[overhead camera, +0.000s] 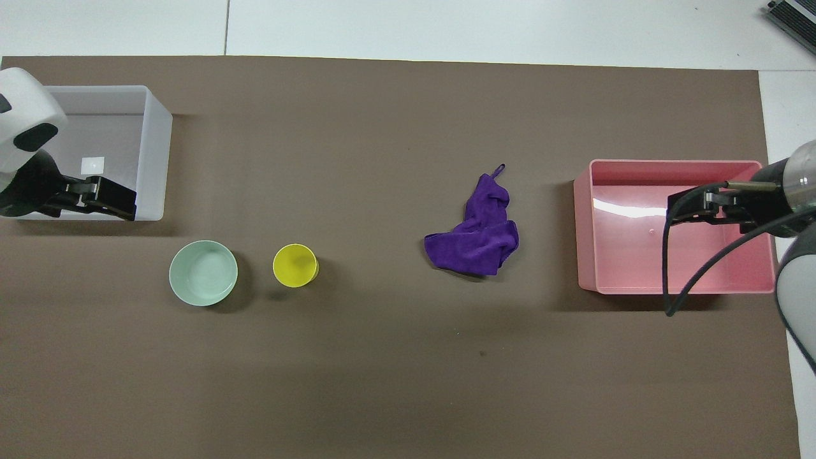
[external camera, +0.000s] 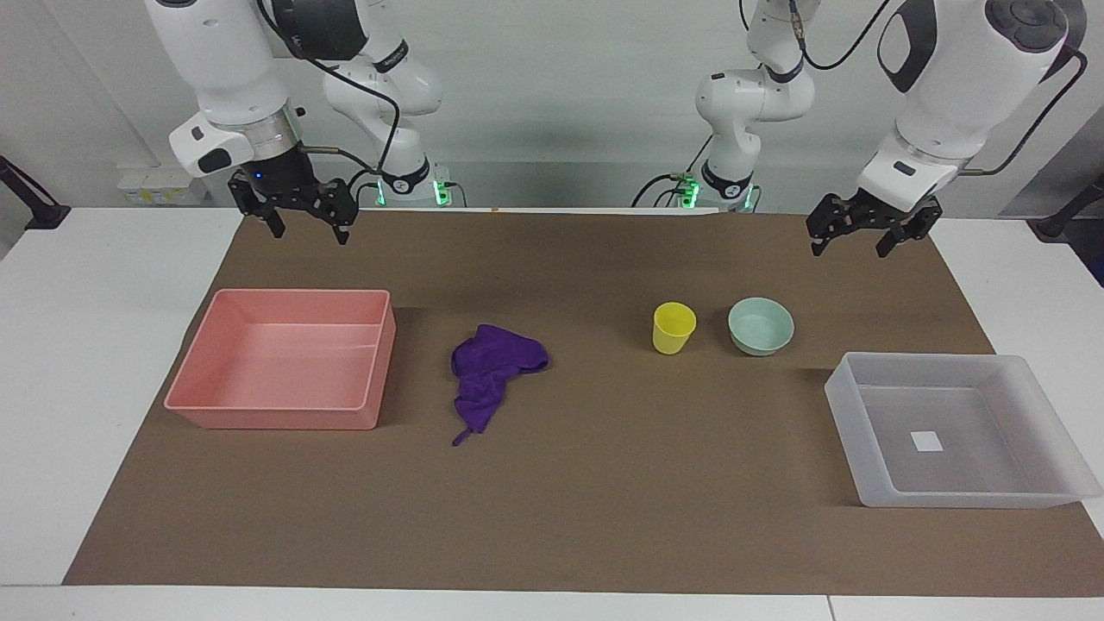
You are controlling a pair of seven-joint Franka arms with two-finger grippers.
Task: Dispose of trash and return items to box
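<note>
The left gripper will next move to the mint-green bowl and close on the bowl's rim [overhead camera: 171, 271], on the side away from the yellow cup.
The trash, a deep-purple rag [external camera: 496, 366] [overhead camera: 475, 239], lies crumpled mid-mat beside the pink tray. A yellow cup [external camera: 673, 328] [overhead camera: 295, 265] stands upright next to a mint-green bowl [external camera: 761, 326] [overhead camera: 203, 273], toward the left arm's end. The box [external camera: 841, 405] [overhead camera: 159, 159], translucent with a white sticker, sits at that end, farther from the robots than the bowl, with nothing in it. My left gripper [external camera: 849, 246] [overhead camera: 95, 194] hangs open and raised over the box's edge. My right gripper [external camera: 310, 233] [overhead camera: 701, 207] hangs likewise, open, holding nothing.
A pink tray [external camera: 285, 414] [overhead camera: 583, 236] with nothing in it sits toward the right arm's end of the brown mat [external camera: 604, 500]. White table borders the mat on all sides.
</note>
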